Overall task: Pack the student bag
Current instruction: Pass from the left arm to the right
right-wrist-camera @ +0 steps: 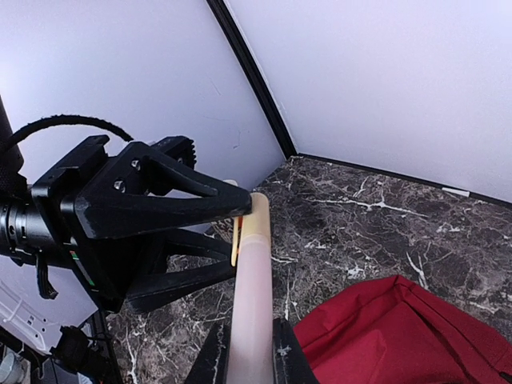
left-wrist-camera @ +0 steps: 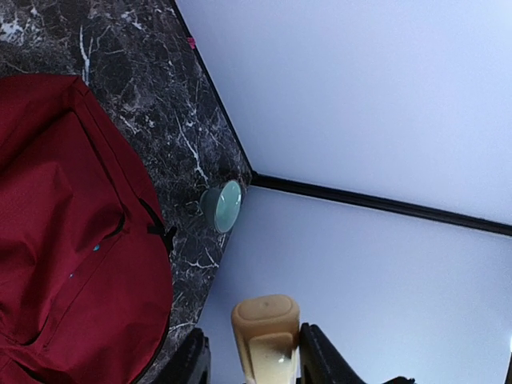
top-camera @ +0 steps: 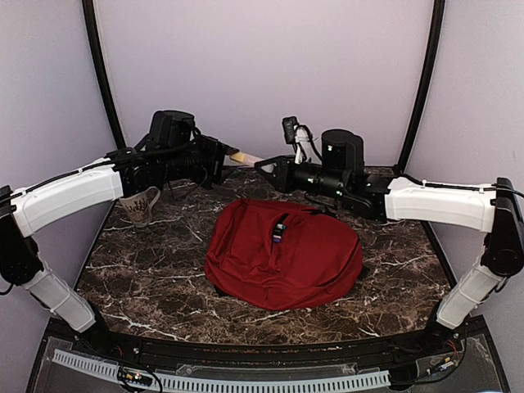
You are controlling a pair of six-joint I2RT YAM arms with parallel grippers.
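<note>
Next, my right gripper lets go of the cream-pink tube in the student bag's open slot (top-camera: 274, 232), between the teal end and the purple end.
The student bag (top-camera: 282, 254) is a red backpack lying flat in the middle of the marble table, and it also shows in the wrist views (left-wrist-camera: 64, 240) (right-wrist-camera: 400, 336). Above the table's back edge a long cream-pink tube (top-camera: 246, 156) hangs level between both arms. My right gripper (top-camera: 264, 166) (right-wrist-camera: 250, 352) is shut on one end of the tube (right-wrist-camera: 254, 296). My left gripper (top-camera: 232, 157) (left-wrist-camera: 254, 352) stands open around the capped other end (left-wrist-camera: 266, 336), one finger touching it and the other apart.
A patterned mug (top-camera: 141, 205) stands at the left edge of the table under the left arm. A pale green cup (left-wrist-camera: 222, 206) lies by the back edge near the wall corner. A black zipper pull (top-camera: 279, 232) sits on top of the bag.
</note>
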